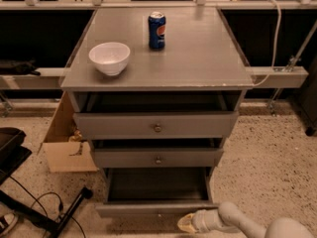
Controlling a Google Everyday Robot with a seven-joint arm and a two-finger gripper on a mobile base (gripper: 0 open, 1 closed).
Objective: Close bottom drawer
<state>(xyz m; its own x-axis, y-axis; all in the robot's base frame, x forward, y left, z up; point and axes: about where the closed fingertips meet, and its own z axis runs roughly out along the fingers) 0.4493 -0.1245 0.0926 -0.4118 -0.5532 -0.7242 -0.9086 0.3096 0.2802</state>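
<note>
The robot's gripper will push in the bottom drawer, which is pulled out now, until its front panel is just below the middle drawer (157, 185).
The bottom drawer (156, 208) is the lowest of three grey drawers in the cabinet, pulled out, its dark box showing behind a narrow front panel. The middle drawer (157, 158) and top drawer (155, 125) above it stand partly open, each with a small brass knob. My gripper (186, 223) comes in from the lower right on a white arm, low near the floor, just in front of and below the right part of the bottom drawer's front panel.
A white bowl (109, 57) and a blue soda can (157, 29) stand on the cabinet top (198, 53). An open cardboard box (64, 143) lies left of the cabinet. Black cables and a stand (59, 217) lie on the speckled floor at lower left.
</note>
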